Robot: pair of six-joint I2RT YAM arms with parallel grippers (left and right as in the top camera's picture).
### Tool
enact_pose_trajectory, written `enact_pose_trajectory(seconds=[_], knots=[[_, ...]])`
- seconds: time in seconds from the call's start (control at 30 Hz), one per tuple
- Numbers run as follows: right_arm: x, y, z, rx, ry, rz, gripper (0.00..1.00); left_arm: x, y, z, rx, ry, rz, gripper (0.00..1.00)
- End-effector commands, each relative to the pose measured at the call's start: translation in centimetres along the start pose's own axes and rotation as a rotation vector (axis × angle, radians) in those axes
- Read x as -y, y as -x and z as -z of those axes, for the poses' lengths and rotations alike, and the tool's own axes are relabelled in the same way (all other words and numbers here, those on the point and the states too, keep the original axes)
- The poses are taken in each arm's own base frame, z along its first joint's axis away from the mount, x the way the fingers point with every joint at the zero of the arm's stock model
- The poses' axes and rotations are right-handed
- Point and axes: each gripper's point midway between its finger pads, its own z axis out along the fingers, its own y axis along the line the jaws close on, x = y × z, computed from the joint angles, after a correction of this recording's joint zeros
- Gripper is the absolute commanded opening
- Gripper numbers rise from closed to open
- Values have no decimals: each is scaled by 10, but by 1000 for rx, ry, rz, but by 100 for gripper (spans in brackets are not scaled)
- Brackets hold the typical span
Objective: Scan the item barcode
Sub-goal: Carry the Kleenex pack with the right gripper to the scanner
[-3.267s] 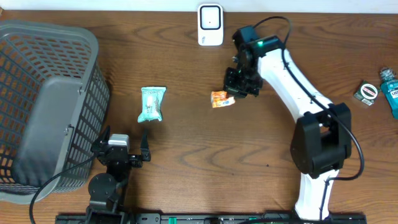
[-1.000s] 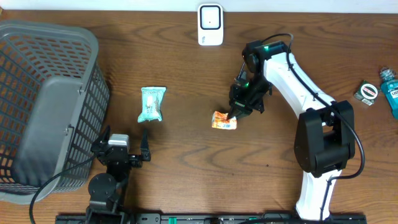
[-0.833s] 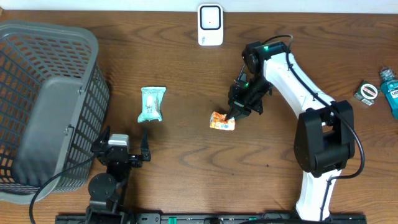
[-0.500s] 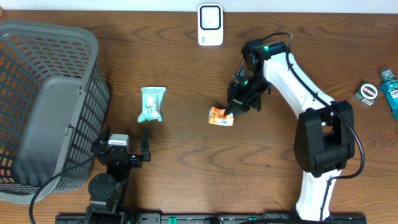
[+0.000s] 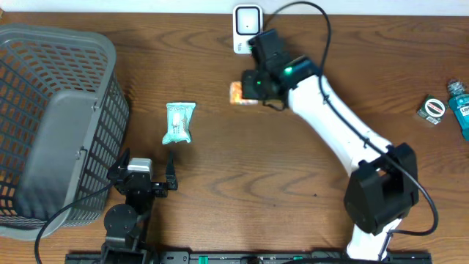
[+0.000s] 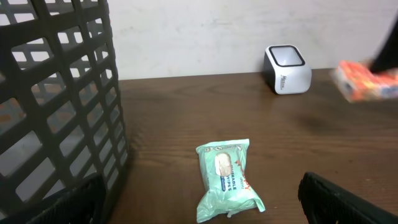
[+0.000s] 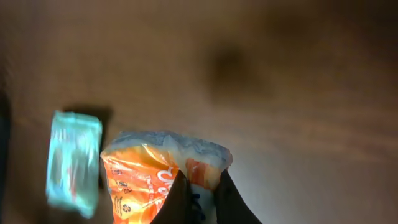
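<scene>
The robot's right gripper should release the orange tissue pack next to the blue bottle's cap, just behind the small green box [image 5: 439,86] with the white ring.
My right gripper [image 5: 255,86] is shut on an orange tissue pack [image 5: 238,93], holding it off the table just below and left of the white barcode scanner [image 5: 248,29]. In the right wrist view the dark fingers [image 7: 180,196] pinch the packet, with its pale edge just beyond their tips. The left wrist view shows the packet [image 6: 364,82] in the air to the right of the scanner [image 6: 287,68]. My left gripper [image 5: 144,163] rests open near the table's front left, with nothing between its fingers [image 6: 348,202].
A pale green pack of wipes [image 5: 179,122] lies on the table ahead of the left gripper. A grey mesh basket [image 5: 110,51] fills the left side. A blue bottle [image 5: 458,106] and a small green box with a white ring sit at the far right edge.
The right arm has lifted the orange packet from the middle of the table and swung it up and left, close to the scanner. The left arm has not moved.
</scene>
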Motion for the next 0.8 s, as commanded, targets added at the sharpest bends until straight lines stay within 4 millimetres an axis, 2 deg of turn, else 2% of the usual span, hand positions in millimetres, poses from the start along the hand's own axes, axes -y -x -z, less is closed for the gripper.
enact_pose_trajectory(seconds=[0.0, 0.23, 0.37, 0.5, 0.67, 0.77], knots=[[21, 33, 5, 203, -212, 5, 1, -3, -18, -1, -55, 15, 2, 98], [8, 71, -22, 355, -222, 213, 1, -2, -18, -1, -55, 15, 2, 98], [5, 110, -38, 508, -194, 247, 1, -2, -18, -1, -55, 15, 2, 98], [14, 143, -56, 651, -184, 239, 1, -2, -18, -1, -55, 15, 2, 98], [36, 173, -78, 818, -156, 172, 1, -2, -18, -1, -55, 15, 2, 98], [37, 186, -86, 903, -60, 173, 1, -2, -18, -1, -55, 15, 2, 98]])
